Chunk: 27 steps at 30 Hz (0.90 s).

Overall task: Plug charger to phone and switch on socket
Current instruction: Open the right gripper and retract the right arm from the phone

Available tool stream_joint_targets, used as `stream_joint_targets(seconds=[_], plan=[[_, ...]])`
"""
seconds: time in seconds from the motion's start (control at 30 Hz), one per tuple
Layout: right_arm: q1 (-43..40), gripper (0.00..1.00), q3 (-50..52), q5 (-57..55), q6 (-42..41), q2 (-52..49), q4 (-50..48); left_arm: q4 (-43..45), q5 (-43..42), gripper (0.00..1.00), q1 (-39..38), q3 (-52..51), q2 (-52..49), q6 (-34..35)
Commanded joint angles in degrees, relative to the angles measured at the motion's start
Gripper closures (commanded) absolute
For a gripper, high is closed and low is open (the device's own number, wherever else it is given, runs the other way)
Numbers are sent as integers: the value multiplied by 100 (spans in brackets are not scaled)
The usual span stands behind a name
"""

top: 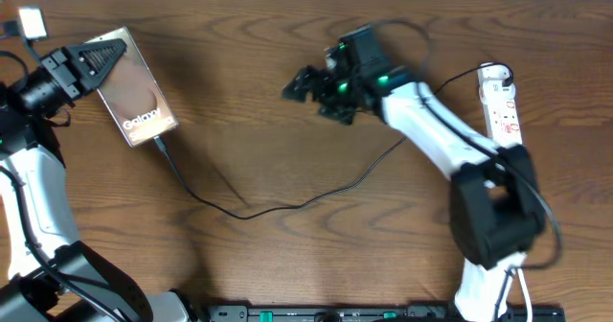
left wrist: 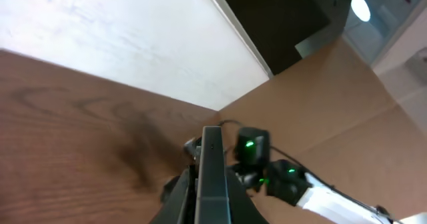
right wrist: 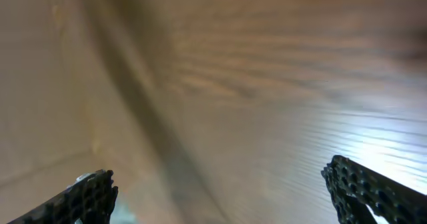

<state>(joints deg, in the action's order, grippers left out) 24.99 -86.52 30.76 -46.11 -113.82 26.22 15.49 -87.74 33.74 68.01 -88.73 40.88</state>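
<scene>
My left gripper is going to let go of the phone flat on the bare wood to the left of the bend of the black charger cable (top: 247,160).
The phone (top: 142,102) is held up above the table's far left, a dark slab with white "Galaxy" lettering. My left gripper (top: 101,61) is shut on its upper end. In the left wrist view the phone (left wrist: 212,151) shows edge-on between the fingers (left wrist: 181,187). The charger (top: 251,213), a thin black cable, meets the phone's lower edge and winds right toward the socket (top: 500,97), a white strip with red markings at the far right. My right gripper (top: 302,82) hovers open over the table's middle. Its fingers (right wrist: 93,194) stand wide apart with only wood between them.
A small white block (top: 32,20) with a dark lead is part of my left gripper. A black bar (top: 383,313) runs along the front edge. The right arm (left wrist: 280,174) shows beyond the phone in the left wrist view.
</scene>
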Motion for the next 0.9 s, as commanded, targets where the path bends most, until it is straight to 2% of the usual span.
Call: stream_joint_targets(seconds=[0.0,0.27,0.5,0.63,0.87], plan=[[-90,1,-81,-1093,356,918,260,-293,308,93,-256,33,63,-2],[-90,1,-81,-2297,595,2280,1526,-2109,1513,92,-1040,33,63,-1222],[-90,1,-81,-2933,765,2743,2793,-3554,2997,93,-1853,33,-133,-2181],[-90,1,-81,-2885,763,2741,3023,-3882,3622,93,-2260,33,-476,-2234],[-87,1,-81,-2717,765,2741,3018,-3882,3622,93,-2592,33,-1161,-2245]])
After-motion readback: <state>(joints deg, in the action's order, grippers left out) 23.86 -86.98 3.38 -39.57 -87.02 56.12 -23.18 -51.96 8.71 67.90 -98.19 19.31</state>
